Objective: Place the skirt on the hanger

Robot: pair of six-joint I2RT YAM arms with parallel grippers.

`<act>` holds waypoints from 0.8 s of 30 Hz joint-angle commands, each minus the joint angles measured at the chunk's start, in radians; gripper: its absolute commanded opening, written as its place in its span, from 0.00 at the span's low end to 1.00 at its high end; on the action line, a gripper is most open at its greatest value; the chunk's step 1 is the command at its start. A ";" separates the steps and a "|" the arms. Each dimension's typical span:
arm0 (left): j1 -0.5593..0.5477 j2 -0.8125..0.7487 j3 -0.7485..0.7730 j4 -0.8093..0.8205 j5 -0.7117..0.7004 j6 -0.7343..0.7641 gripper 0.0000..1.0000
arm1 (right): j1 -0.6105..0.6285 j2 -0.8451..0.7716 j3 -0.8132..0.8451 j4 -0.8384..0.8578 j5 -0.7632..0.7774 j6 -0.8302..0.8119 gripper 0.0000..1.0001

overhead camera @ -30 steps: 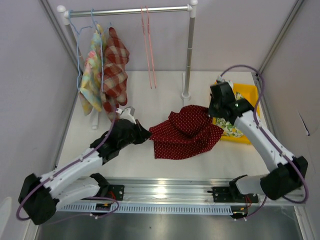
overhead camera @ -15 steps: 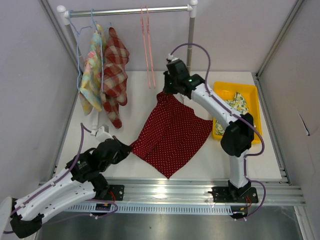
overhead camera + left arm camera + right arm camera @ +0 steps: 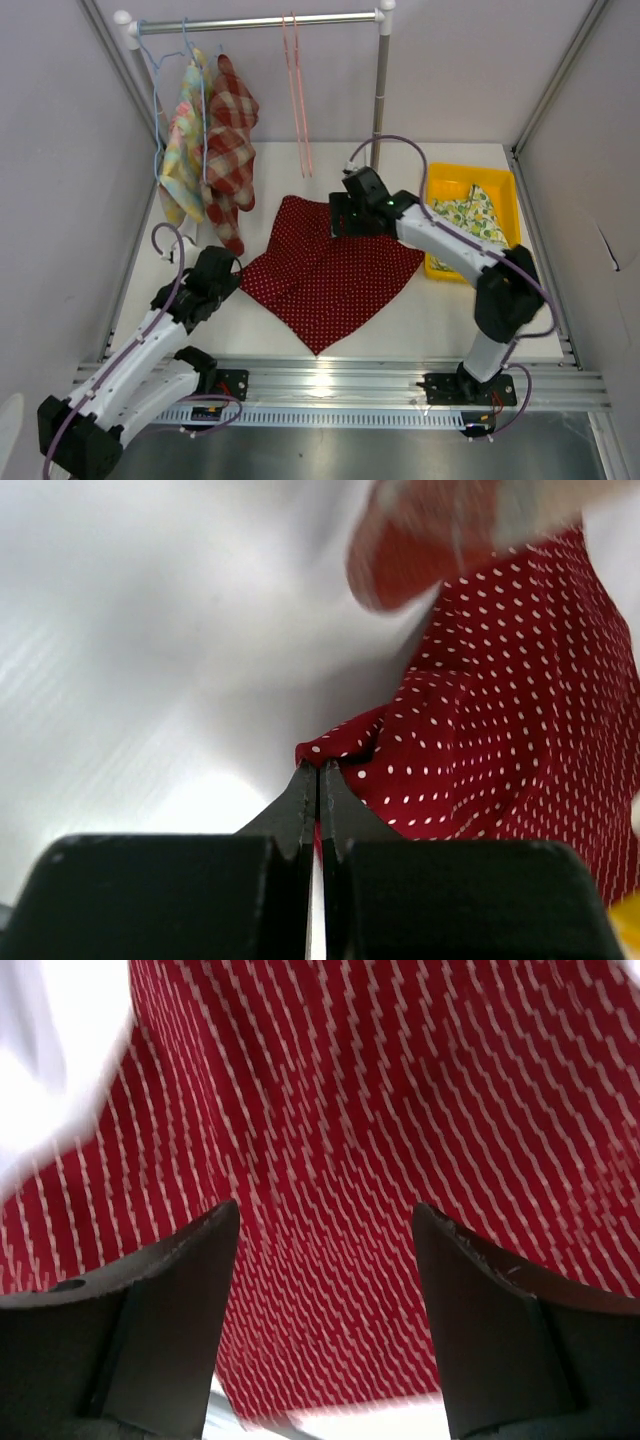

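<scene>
Next, I move my right gripper to the red skirt's near corner (image 3: 316, 350) (image 3: 255, 1415), the one pointing at the table's front edge, and close it there.
The red white-dotted skirt (image 3: 330, 275) lies spread flat on the white table. My left gripper (image 3: 236, 277) is shut on its left corner; in the left wrist view the gripper (image 3: 319, 767) pinches a fold of the skirt (image 3: 500, 710) between closed tips. My right gripper (image 3: 338, 222) hovers over the middle of the skirt. In the right wrist view that gripper (image 3: 325, 1222) stands wide open, with only the skirt (image 3: 400, 1090) beneath and nothing between its fingers. The empty pink hanger (image 3: 293, 90) hangs on the rail at the back.
Blue hangers carrying plaid and floral clothes (image 3: 210, 140) hang at the rail's left end. The rack's right post (image 3: 378, 90) stands behind my right arm. A yellow tray (image 3: 500, 180) holding a floral cloth (image 3: 468, 215) sits at the right.
My right gripper has opened and let go of the skirt's top edge, then dropped lower. The skirt has settled flat on the table. The left gripper stays shut on its corner.
</scene>
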 commanded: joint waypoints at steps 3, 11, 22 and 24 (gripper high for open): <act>0.086 0.128 0.014 0.134 0.049 0.090 0.00 | 0.129 -0.360 -0.334 0.016 0.075 0.139 0.74; 0.089 0.238 -0.076 0.260 0.143 0.066 0.00 | 0.485 -0.460 -0.656 0.100 0.199 0.462 0.73; 0.089 0.202 -0.129 0.287 0.177 0.101 0.00 | 0.623 -0.207 -0.610 0.217 0.259 0.585 0.79; 0.089 0.196 -0.139 0.289 0.178 0.103 0.00 | 0.626 -0.178 -0.613 0.238 0.267 0.605 0.79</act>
